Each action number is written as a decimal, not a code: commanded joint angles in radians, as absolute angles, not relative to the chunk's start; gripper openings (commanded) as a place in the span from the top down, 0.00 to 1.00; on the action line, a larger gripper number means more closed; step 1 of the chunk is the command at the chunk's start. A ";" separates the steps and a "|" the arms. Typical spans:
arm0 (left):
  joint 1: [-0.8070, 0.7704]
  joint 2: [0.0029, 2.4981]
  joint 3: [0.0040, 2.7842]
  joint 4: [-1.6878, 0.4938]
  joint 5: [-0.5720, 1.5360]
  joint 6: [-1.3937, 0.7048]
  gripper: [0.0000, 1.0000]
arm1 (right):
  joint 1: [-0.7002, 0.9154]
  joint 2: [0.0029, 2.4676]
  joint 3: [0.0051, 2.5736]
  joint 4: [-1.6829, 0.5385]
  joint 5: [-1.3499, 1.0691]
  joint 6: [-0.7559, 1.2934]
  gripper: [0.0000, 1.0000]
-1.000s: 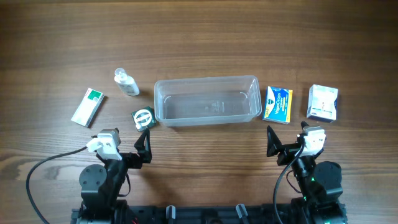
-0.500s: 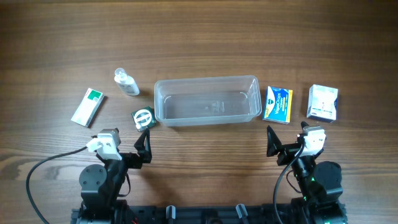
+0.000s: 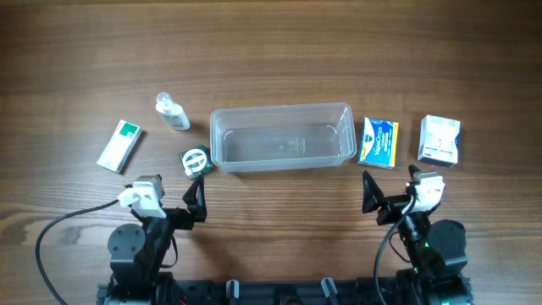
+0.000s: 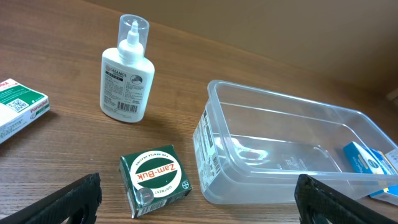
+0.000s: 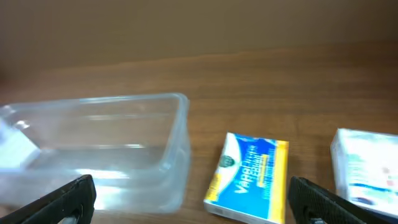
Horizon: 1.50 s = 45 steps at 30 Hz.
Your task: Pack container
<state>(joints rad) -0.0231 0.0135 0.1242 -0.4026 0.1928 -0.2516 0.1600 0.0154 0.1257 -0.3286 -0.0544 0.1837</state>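
Observation:
The next step is for my right gripper to close across the long sides (image 3: pixel 378 143) (image 5: pixel 247 180) of the blue and yellow box beside the clear plastic container.
The clear plastic container (image 3: pixel 282 136) stands empty in the middle of the table; it also shows in the left wrist view (image 4: pixel 292 149) and the right wrist view (image 5: pixel 99 149). My left gripper (image 3: pixel 196 200) is open and empty near the front edge, just in front of a small green box (image 3: pixel 195 160) (image 4: pixel 155 177). My right gripper (image 3: pixel 370 193) is open and empty, just in front of a blue and yellow box (image 3: pixel 378 141) (image 5: pixel 249 177).
A white dropper bottle (image 3: pixel 172 111) (image 4: pixel 125 81) and a white and green box (image 3: pixel 119 145) (image 4: pixel 15 109) lie left of the container. A white box (image 3: pixel 439 140) (image 5: pixel 367 171) lies at the far right.
The right wrist view is blurred, so the right arm has just begun to shift slightly. Nothing else has moved.

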 commanded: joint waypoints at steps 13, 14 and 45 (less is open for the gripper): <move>-0.015 0.003 0.120 -0.400 0.209 -0.239 0.00 | 0.153 0.579 0.819 -0.536 -0.146 0.299 0.00; -0.015 0.003 0.120 -0.400 0.209 -0.239 0.00 | 0.153 0.657 0.894 -0.608 -0.102 0.279 0.00; -0.015 0.003 0.120 -0.400 0.209 -0.239 0.00 | 0.012 1.777 1.248 -0.965 -0.158 0.308 0.00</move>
